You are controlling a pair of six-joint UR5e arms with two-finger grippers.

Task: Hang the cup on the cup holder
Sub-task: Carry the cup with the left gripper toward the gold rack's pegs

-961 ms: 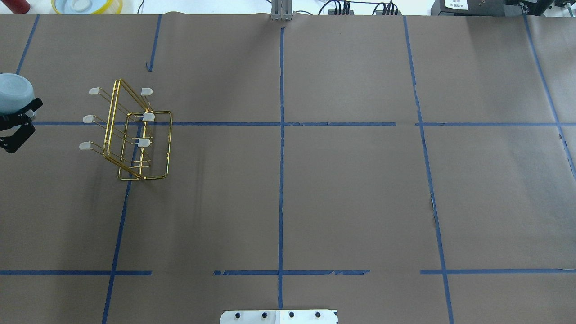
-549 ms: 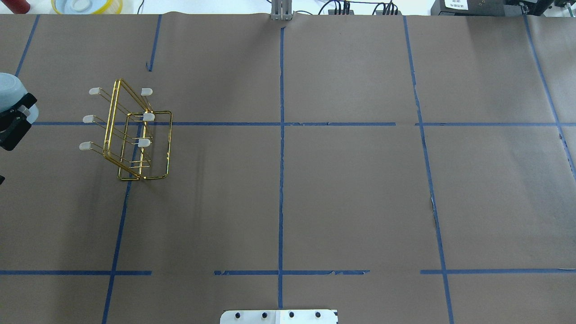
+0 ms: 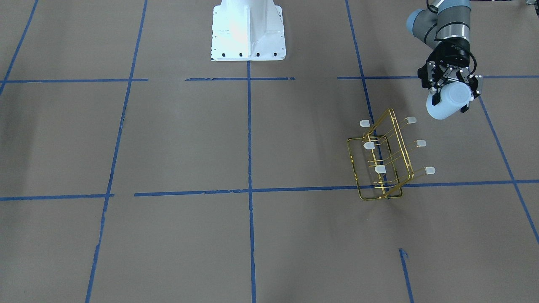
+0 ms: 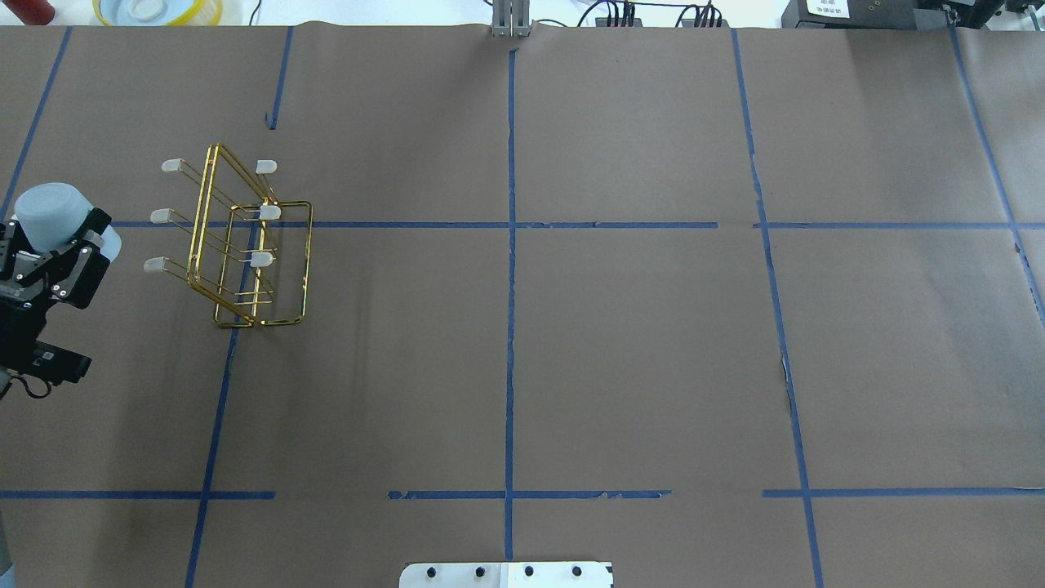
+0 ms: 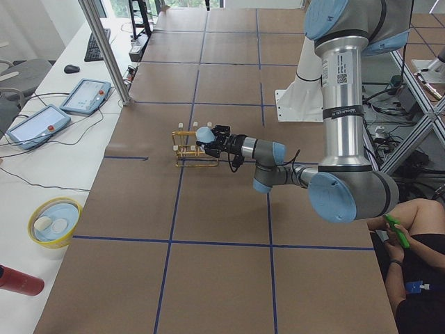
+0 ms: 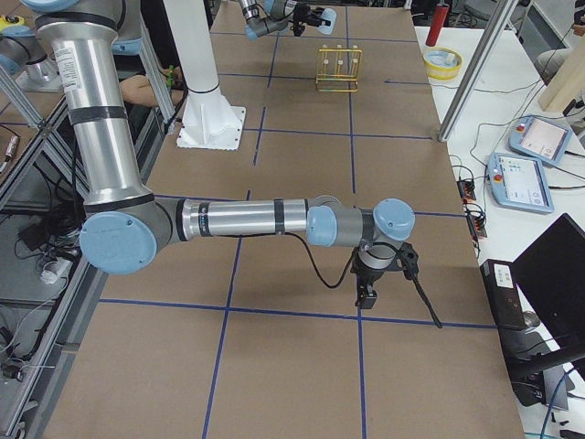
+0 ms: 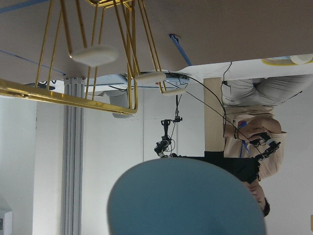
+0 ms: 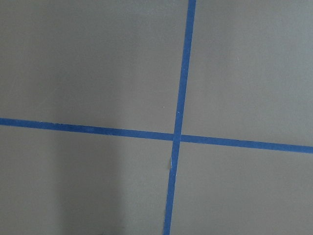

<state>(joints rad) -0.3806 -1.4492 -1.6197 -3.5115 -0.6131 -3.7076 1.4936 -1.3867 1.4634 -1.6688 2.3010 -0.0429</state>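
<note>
Next, I release the pale blue cup from my left gripper on the cup holder's white-capped peg [image 3: 404, 128] [image 7: 88, 49] nearest that gripper. The cup is still held tilted above the table.
My left gripper [image 4: 57, 237] is shut on the pale blue cup [image 4: 51, 211] and holds it above the table, tilted, just left of the cup holder [image 4: 202, 220]. The holder is a gold wire rack with white-capped prongs and nothing hangs on it. In the front-facing view the cup [image 3: 446, 105] in the gripper [image 3: 451, 94] is up and right of the rack [image 3: 380, 168]. The left wrist view shows the cup [image 7: 186, 200] below the rack's prongs [image 7: 95, 55]. My right gripper [image 6: 366, 283] hangs low over bare table far away; it is open.
A yellow bowl [image 4: 159, 10] and a red bottle [image 4: 33, 10] sit beyond the table's far edge. The white robot base [image 3: 248, 29] stands at the middle of the near edge. Blue tape lines cross the brown paper.
My left gripper has come in from the left edge with the cup, moving right towards the rack and nearer the robot, with its wrist turned. The rack has not moved.
</note>
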